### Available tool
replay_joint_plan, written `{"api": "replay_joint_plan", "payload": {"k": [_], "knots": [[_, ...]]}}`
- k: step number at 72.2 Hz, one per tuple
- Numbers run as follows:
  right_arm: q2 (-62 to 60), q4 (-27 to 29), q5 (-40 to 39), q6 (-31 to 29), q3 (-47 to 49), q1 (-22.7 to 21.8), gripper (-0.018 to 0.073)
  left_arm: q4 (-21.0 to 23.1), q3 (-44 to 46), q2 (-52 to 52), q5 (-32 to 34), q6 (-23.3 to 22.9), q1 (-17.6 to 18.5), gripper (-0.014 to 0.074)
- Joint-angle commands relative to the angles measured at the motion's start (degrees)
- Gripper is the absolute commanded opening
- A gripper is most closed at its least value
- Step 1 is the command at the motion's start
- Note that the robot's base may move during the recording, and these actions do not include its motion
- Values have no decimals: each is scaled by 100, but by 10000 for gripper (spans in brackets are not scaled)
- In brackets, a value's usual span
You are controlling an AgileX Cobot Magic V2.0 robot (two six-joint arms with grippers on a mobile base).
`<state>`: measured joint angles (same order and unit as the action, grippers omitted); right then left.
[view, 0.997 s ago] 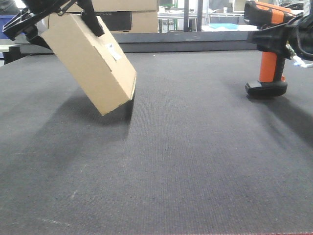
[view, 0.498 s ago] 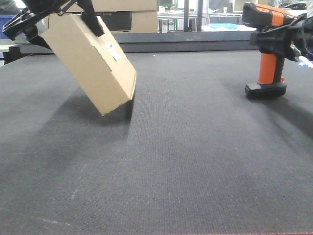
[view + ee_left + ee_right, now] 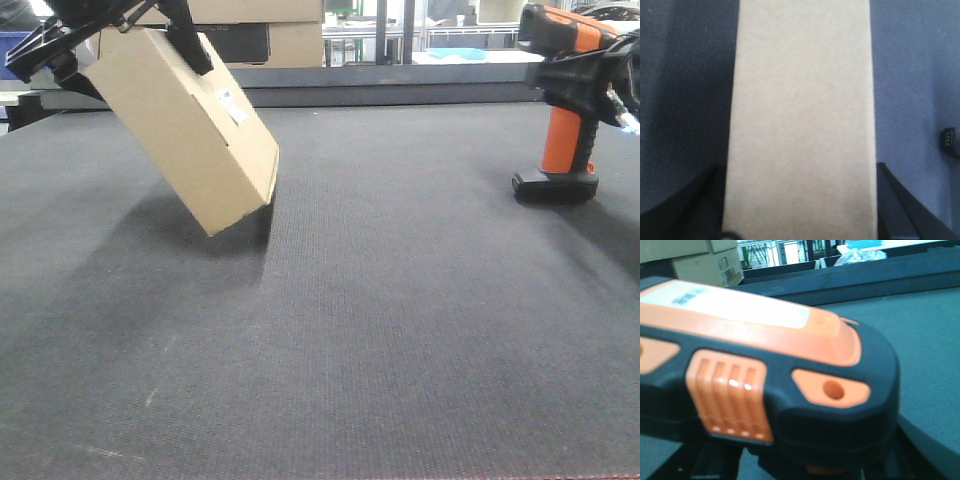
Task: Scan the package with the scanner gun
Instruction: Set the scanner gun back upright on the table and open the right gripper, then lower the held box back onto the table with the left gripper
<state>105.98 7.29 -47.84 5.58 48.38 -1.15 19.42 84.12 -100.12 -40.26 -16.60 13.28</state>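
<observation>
Next, my left gripper lets go of the brown package on the dark mat (image 3: 35, 203), there in front of the blue bin.
A brown cardboard package (image 3: 190, 130) with a small white label (image 3: 231, 105) hangs tilted at the upper left, its low corner near the dark mat. My left gripper (image 3: 110, 35) is shut on its top end. The left wrist view shows the package's plain face (image 3: 800, 125) between the two black fingers (image 3: 700, 205). The orange and black scanner gun (image 3: 562, 110) stands upright at the far right, its base on the mat. My right gripper (image 3: 590, 75) is open around its upper part. The right wrist view is filled by the scanner gun's head (image 3: 775, 370).
The dark woven mat (image 3: 350, 330) covers the table. Cardboard boxes (image 3: 270, 35) stand behind the table's back edge (image 3: 400, 92). Shelving and a window show further back.
The scanner gun has moved a little to the right over the last half second. The package and the left gripper have not moved.
</observation>
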Motion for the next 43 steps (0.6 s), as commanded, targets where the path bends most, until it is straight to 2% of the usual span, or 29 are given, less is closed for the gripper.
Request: {"api": "replay_joint_plan", "payload": {"k": [1,3,10,18,31,43], "knots": [[-92,54,-258,-4,34,-36,23,83,13,23,54,8,40,-111],[-92,54,-258,-4,34,-36,107,83,13,23,54,8,40,-111],[-92,54,-201,-4,34,-36,301,83,13,23,54,8,40,-111],[-92,2,22,-4,34,-36,438,83,13,23,54,8,40,-111],[-92,-151,325,-4,34,-36,559,83,13,23,54,8,40,-111],[-146,-151,401,-4,-1,-36,561,83,13,23,54,8,40,-111]]}}
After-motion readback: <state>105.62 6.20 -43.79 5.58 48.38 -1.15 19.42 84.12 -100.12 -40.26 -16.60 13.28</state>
